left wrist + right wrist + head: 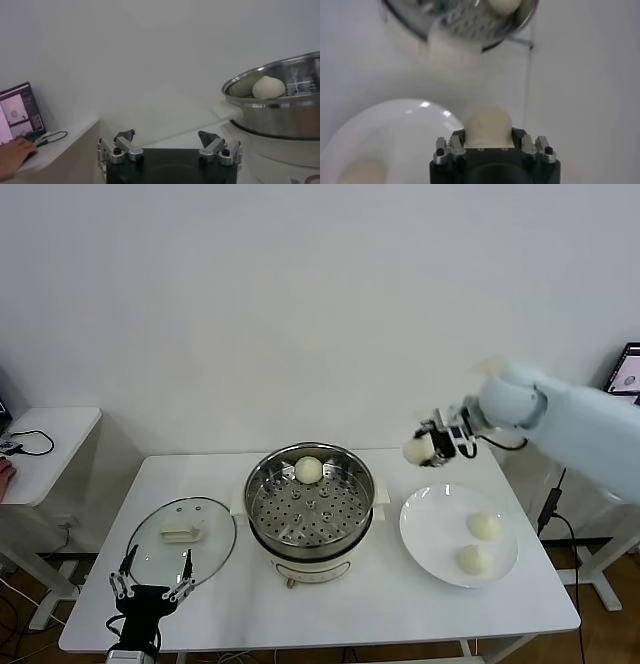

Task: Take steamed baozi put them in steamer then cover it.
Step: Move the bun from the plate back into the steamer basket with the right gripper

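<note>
The robot's right gripper will release its baozi on the glass lid's side of the steamer basket (pixel 281 497), next to the other baozi.
The steamer (pixel 311 506) stands mid-table, a shiny perforated basket on a cream pot base, with one baozi (pixel 308 470) at its far side. That baozi also shows in the left wrist view (pixel 268 87). My right gripper (pixel 422 449) is shut on a second baozi (pixel 417 449) and holds it in the air, right of the steamer and above the plate's far edge. In the right wrist view the held baozi (pixel 487 126) sits between the fingers. Two more baozi (pixel 485 526) (pixel 474 560) lie on the white plate (pixel 432 534). My left gripper (pixel 150 582) is open, parked at the front left.
The clear glass lid (pixel 180 541) with its cream handle lies flat left of the steamer, just behind my left gripper. A side table with a cable (pixel 35 446) stands at far left. A screen (pixel 627 371) is at far right.
</note>
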Tool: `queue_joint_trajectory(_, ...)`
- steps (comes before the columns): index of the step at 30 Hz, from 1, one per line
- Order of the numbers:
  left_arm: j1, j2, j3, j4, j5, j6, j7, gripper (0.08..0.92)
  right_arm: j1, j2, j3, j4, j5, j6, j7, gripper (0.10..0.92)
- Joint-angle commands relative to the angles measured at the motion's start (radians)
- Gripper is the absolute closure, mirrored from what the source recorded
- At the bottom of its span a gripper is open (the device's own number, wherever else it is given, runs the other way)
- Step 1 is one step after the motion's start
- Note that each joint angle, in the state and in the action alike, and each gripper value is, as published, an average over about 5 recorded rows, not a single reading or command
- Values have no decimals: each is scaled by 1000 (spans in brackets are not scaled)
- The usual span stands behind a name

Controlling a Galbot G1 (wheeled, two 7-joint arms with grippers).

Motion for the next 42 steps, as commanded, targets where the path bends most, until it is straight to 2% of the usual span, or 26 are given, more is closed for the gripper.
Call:
queue_joint_trajectory(1, -3, -1, 1, -2, 1, 1, 1, 177, 221, 143, -117, 121, 266, -114, 65, 437)
queue_joint_trajectory(9, -1, -6, -10, -1, 0, -1, -1, 177, 89, 353, -99, 47, 333, -197, 165, 433)
queue_joint_trajectory(17, 2, -15, -14, -13, 3, 2, -1, 177, -49, 511, -82, -89, 287, -244, 188, 431)
queue_joint_trajectory(26, 3, -18, -14, -11, 9, 2, -1, 177, -182, 580, -52, -184, 174, -253, 201, 431)
queue_joint_trajectory(42, -4, -20, -11, -1, 9, 1, 0, 177, -202, 634, -46, -246, 140, -247, 218, 431)
